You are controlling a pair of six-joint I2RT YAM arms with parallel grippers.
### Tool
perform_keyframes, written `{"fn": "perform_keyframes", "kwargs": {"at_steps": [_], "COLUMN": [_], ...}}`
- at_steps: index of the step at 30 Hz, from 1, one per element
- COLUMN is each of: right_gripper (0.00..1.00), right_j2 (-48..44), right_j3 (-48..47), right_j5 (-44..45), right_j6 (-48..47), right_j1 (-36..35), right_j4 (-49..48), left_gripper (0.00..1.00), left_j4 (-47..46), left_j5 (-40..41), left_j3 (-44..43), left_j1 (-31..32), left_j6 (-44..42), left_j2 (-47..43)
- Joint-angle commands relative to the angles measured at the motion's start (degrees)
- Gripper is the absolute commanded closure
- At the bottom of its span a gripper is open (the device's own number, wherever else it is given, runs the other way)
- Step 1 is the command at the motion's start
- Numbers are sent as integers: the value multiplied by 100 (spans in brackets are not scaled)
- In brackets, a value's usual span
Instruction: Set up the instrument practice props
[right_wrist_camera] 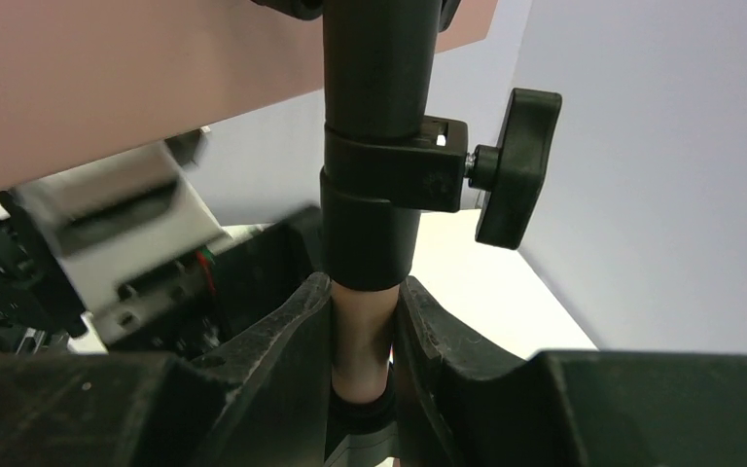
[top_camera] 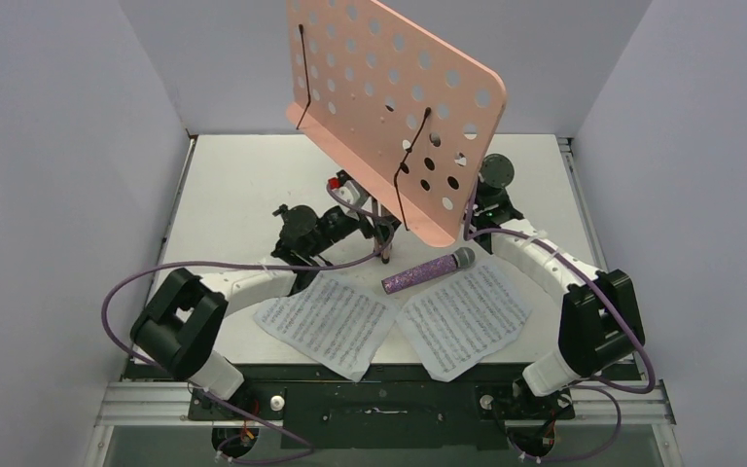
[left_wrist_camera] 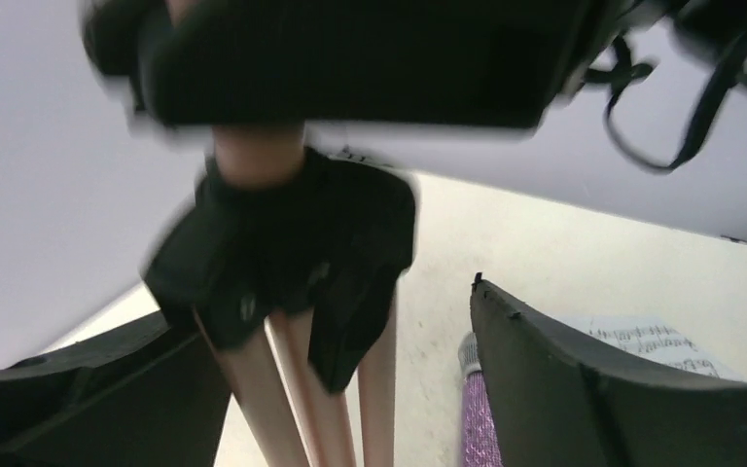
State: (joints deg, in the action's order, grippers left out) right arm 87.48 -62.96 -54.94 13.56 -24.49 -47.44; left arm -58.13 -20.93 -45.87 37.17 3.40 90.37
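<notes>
My left gripper will back off, as its fingers are around all the folded pink legs, then close on the nearest leg below the stand's hub (left_wrist_camera: 265,404) and pull it open.
The pink perforated music stand (top_camera: 389,97) stands tilted at mid table. My right gripper (right_wrist_camera: 363,292) is shut on its pink pole (right_wrist_camera: 360,326), just under the black collar with the knob (right_wrist_camera: 515,165); in the top view the desk hides its fingers. My left gripper (left_wrist_camera: 292,321) is open, its jaws wide apart around the stand's folded pink legs (left_wrist_camera: 282,399) and black hub (left_wrist_camera: 292,263), with gaps on both sides. The purple glitter microphone (top_camera: 428,270) lies on the table at the far edge of the two white sheet-music pages (top_camera: 326,321) (top_camera: 465,316), mostly along the right one. The small black tripod is out of view.
White walls close in the table (top_camera: 243,185) on the left, back and right. Purple cables (top_camera: 122,292) loop beside both arms. The pages overhang the table's near edge by the arm bases.
</notes>
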Motion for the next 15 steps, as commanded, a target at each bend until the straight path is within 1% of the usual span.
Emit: {"fn": "perform_keyframes", "kwargs": {"at_steps": [1, 3, 5, 10, 15], "right_gripper": [95, 95, 95, 95, 95], "right_j2": [-304, -333, -375, -494, -593], "right_j3": [-326, -359, -362, -327, -371], "right_j5": [-98, -111, -126, -111, -131], "right_j6": [-491, -541, -579, -603, -561], "right_j1": [-37, -29, -10, 34, 51], "right_j4": [129, 212, 266, 352, 350], "left_gripper": [14, 8, 6, 6, 10], "left_j4": [-68, 121, 274, 622, 1357], "left_j5": [-192, -183, -198, -407, -1053], "left_j3": [-181, -118, -33, 139, 177], "left_j1": [41, 32, 8, -66, -335], "left_j6": [-503, -703, -804, -981, -1338], "left_j2": [-711, -847, -967, -1213, -1496]}}
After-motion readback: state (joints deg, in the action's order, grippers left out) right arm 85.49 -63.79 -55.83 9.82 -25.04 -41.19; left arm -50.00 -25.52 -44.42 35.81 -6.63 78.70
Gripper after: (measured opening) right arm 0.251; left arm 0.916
